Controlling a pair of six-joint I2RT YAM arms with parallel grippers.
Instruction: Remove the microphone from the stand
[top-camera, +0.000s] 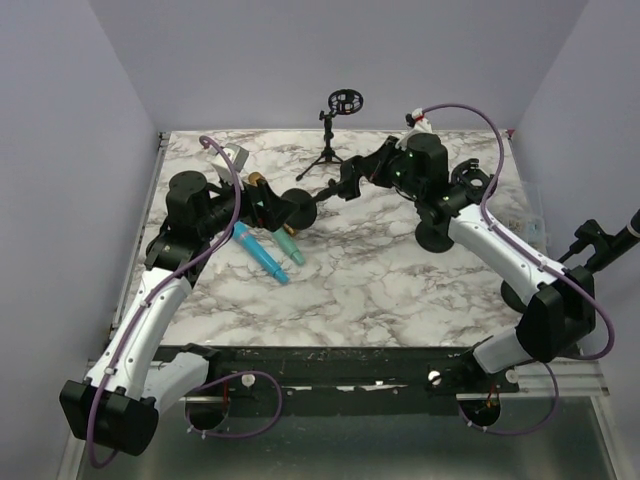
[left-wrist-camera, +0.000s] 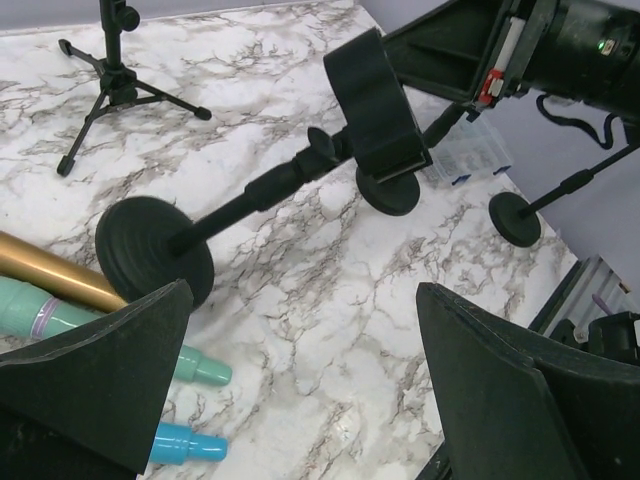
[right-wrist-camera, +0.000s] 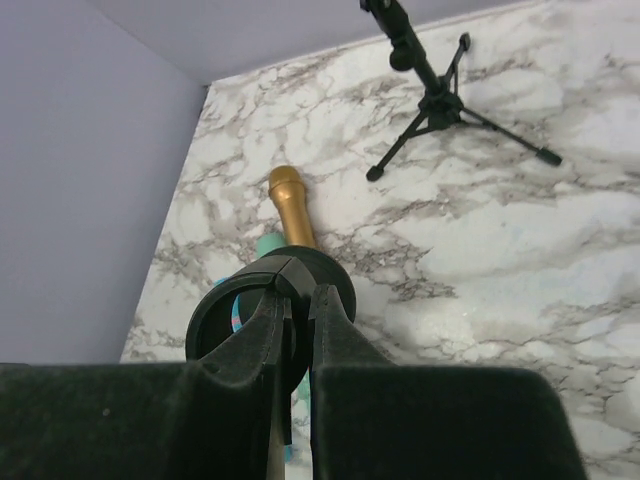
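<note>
I need to release the black mic stand, now hanging tilted over the table, from my right gripper on the bare marble (top-camera: 393, 168) beside the tripod stand, near the back.
A black mic stand with a round base (top-camera: 300, 204) hangs tilted over the table. My right gripper (top-camera: 347, 185) is shut on its clip (left-wrist-camera: 375, 105), and in the right wrist view the fingers (right-wrist-camera: 335, 330) pinch the clip ring (right-wrist-camera: 232, 305), which holds no microphone. A gold microphone (top-camera: 258, 181) lies on the table behind the base; it also shows in the left wrist view (left-wrist-camera: 50, 270) and the right wrist view (right-wrist-camera: 290, 205). My left gripper (top-camera: 272, 207) is open and empty next to the base (left-wrist-camera: 155, 250), its fingers (left-wrist-camera: 500, 380) wide apart.
A teal microphone (top-camera: 291, 245) and a blue one (top-camera: 262, 254) lie on the marble table (top-camera: 380, 290). A tripod stand with a shock mount (top-camera: 335, 130) stands at the back. Another round-base stand (top-camera: 437, 236) sits under the right arm, and one more (top-camera: 600, 245) stands on the table near its right edge.
</note>
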